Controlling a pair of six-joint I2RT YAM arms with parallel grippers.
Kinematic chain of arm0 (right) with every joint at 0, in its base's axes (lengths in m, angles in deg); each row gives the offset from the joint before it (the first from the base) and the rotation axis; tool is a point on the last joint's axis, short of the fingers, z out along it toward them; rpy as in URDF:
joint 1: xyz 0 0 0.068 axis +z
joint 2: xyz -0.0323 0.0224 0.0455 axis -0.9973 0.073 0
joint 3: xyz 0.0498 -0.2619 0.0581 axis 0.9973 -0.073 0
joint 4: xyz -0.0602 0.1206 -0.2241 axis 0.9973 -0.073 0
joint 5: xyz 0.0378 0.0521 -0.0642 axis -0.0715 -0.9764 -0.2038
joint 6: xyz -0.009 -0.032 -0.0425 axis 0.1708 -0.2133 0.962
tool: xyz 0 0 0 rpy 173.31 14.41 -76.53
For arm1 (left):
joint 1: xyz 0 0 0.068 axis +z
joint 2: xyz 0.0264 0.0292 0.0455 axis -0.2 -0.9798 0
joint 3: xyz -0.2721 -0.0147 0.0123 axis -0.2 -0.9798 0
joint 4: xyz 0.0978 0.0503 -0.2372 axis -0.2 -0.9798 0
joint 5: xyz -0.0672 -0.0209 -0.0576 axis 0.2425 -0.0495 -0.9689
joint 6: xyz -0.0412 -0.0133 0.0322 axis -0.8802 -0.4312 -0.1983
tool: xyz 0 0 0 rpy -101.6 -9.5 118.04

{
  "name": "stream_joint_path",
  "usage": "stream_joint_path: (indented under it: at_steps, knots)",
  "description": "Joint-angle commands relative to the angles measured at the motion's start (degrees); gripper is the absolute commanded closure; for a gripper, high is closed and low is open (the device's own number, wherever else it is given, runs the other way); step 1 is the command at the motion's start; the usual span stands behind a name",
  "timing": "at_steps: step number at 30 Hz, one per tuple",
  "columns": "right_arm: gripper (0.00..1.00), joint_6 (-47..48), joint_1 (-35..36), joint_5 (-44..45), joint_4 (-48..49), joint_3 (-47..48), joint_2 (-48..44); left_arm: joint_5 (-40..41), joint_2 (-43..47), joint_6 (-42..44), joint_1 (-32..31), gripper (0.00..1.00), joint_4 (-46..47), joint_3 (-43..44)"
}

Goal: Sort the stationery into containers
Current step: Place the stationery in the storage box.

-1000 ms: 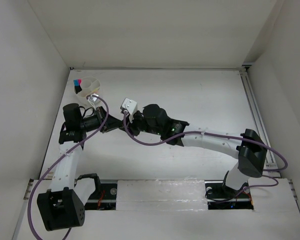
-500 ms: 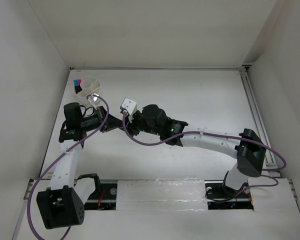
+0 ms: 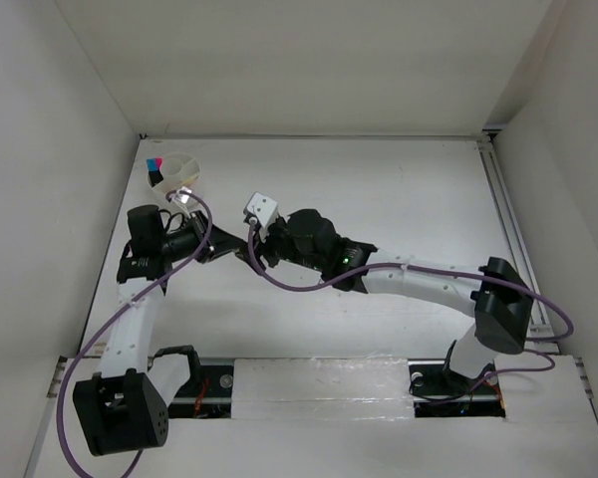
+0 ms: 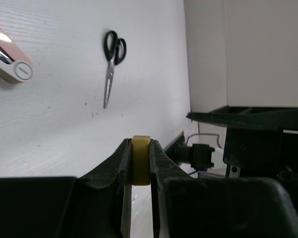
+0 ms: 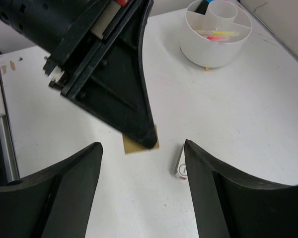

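Observation:
The tan eraser will go into the round white cup's back compartment (image 3: 174, 158), beside the markers, when my left gripper lets go of it.
My left gripper (image 4: 140, 145) is shut on the tan eraser (image 4: 140, 166), held well above the table. In the right wrist view the eraser (image 5: 131, 145) shows under the left gripper's tip. My right gripper (image 5: 143, 147) is open and empty, facing the left gripper closely; the two meet in the top view (image 3: 241, 251). The small white-pink piece (image 5: 181, 166) lies by the right finger. Black-handled scissors (image 4: 111, 59) lie flat further off. The round white cup (image 3: 176, 172) stands far left, holding the two markers (image 3: 154, 165), a pink pen (image 5: 217, 36) and the yellow stick.
The side wall (image 3: 60, 199) stands close to the left of the cup. The right arm (image 3: 419, 279) stretches across the middle of the table and hides the scissors in the top view. A rail (image 3: 508, 229) runs along the right edge.
Both wrists have shifted slightly, the right one a little toward the far side. The left gripper stays shut on the eraser and the right stays open.

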Motion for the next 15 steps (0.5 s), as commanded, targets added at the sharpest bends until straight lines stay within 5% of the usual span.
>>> stream_joint_path:
  at_steps: [1, 11, 15]
  knots:
    - [0.27, 0.0, 0.3, 1.0, 3.3, -1.5, -4.4, 8.4, 0.3, 0.9, 0.2, 1.0, -0.6, 3.9]
    - [0.13, -6.9, 0.8, 11.5, 2.2, -11.6, -16.8, 42.3, -7.9, -4.3, 0.2, 1.0, -5.1, 22.2]
    - [0.12, -11.8, 2.1, 16.9, -0.1, -13.2, -19.3, 50.2, -20.5, -9.2, 0.2, 1.0, -5.1, 33.3]
